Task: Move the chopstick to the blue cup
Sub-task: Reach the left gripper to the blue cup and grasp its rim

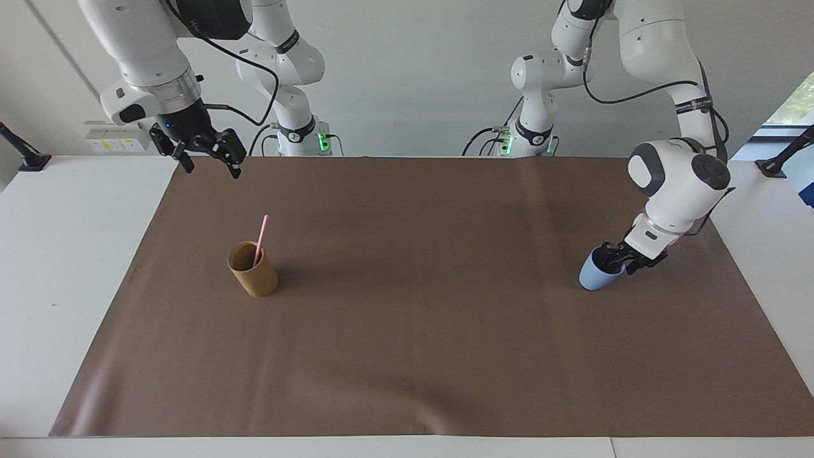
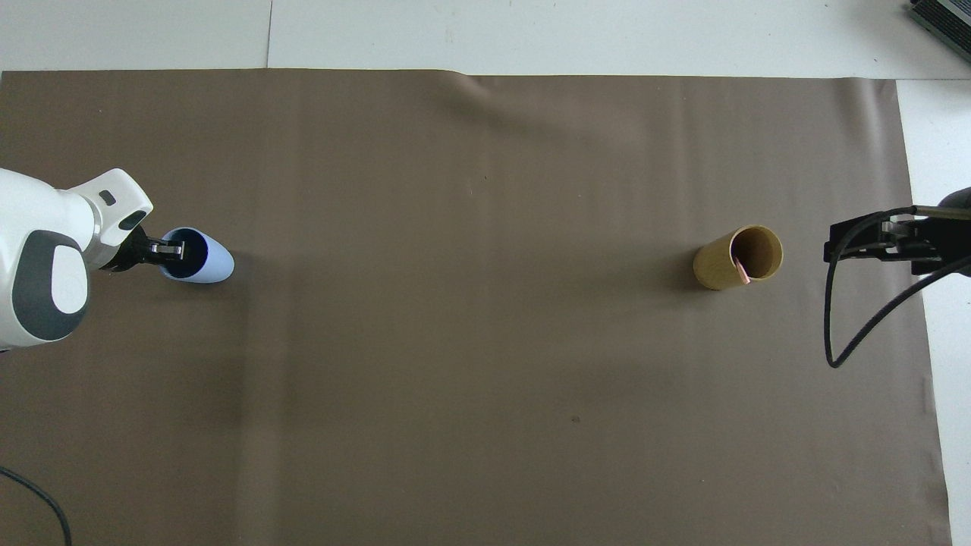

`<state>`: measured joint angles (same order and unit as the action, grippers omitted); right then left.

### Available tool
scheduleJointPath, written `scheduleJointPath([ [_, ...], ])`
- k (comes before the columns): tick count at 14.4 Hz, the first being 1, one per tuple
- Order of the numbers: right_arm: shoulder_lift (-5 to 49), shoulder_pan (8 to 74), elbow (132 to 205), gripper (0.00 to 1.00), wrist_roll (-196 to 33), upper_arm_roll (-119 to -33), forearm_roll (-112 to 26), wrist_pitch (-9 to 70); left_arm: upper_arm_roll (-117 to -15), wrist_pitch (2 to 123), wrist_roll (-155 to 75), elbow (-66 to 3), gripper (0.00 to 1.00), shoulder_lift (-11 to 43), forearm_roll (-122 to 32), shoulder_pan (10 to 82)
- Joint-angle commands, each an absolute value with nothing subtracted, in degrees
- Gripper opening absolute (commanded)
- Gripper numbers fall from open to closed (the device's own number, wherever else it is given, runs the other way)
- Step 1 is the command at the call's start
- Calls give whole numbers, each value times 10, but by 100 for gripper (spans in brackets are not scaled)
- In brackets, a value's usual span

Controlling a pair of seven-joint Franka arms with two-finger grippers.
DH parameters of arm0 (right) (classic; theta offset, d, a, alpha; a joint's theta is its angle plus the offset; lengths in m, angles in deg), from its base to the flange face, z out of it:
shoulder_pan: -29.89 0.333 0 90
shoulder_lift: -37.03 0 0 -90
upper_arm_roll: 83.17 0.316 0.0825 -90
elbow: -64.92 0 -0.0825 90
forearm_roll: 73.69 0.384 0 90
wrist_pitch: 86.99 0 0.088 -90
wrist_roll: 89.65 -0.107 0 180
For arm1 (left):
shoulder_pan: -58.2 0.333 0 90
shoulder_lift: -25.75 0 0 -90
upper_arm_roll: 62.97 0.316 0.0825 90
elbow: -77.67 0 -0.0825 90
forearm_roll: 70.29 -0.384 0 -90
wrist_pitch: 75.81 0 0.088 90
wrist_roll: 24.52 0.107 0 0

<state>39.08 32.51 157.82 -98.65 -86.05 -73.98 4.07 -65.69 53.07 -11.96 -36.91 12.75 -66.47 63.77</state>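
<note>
Next, my right gripper goes to the pink chopstick's upper end (image 2: 747,277) at the rim of the tan cup and closes there.
The pink chopstick (image 1: 261,235) stands slanted in a tan cup (image 1: 254,275) toward the right arm's end of the mat; from above only its tip shows as the chopstick (image 2: 741,271) inside the tan cup (image 2: 717,271). The blue cup (image 1: 594,277) sits tilted toward the left arm's end. My left gripper (image 1: 612,259) is down at its rim, with its fingers pinched on the wall of the blue cup (image 2: 216,262). From above the left gripper (image 2: 170,249) covers the rim's edge. My right gripper (image 1: 212,169) hangs open over the mat's corner by its base, holding nothing.
A brown mat (image 1: 420,331) covers most of the white table (image 1: 63,254). A black cable (image 2: 857,334) loops down from the right arm over the mat's edge. Nothing else stands on the mat between the two cups.
</note>
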Motion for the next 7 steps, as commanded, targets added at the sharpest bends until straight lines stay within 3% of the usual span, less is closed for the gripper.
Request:
scheduleJointPath([
  [1, 407, 319, 1597, 100, -992, -858, -726, 49, -662, 540, -98, -381, 0, 134, -650, 646],
  [7, 404, 317, 1585, 100, -985, -860, -727, 42, -667, 495, -97, -370, 0, 173, -650, 638],
])
